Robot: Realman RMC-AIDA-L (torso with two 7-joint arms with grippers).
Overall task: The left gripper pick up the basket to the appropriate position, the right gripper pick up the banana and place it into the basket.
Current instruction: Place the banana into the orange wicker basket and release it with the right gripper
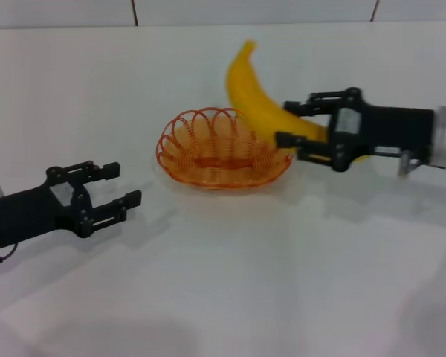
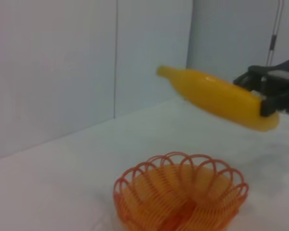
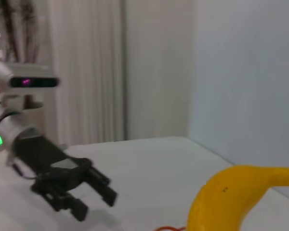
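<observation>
My right gripper needs to put the yellow banana down lengthwise across the middle of the orange wicker basket (image 1: 238,149).
The orange wicker basket (image 1: 221,151) stands on the white table (image 1: 223,282) at the middle; it also shows in the left wrist view (image 2: 179,198). My right gripper (image 1: 291,124) is shut on the yellow banana (image 1: 259,98) and holds it in the air just right of and above the basket's right rim, one end pointing up and away. The banana shows in the left wrist view (image 2: 220,97) and right wrist view (image 3: 231,195). My left gripper (image 1: 120,185) is open and empty, low over the table, apart from the basket and to the left of it; it shows in the right wrist view (image 3: 94,197).
A white wall (image 1: 223,11) runs along the table's far edge. Curtains (image 3: 86,67) and a potted plant show behind my left arm in the right wrist view.
</observation>
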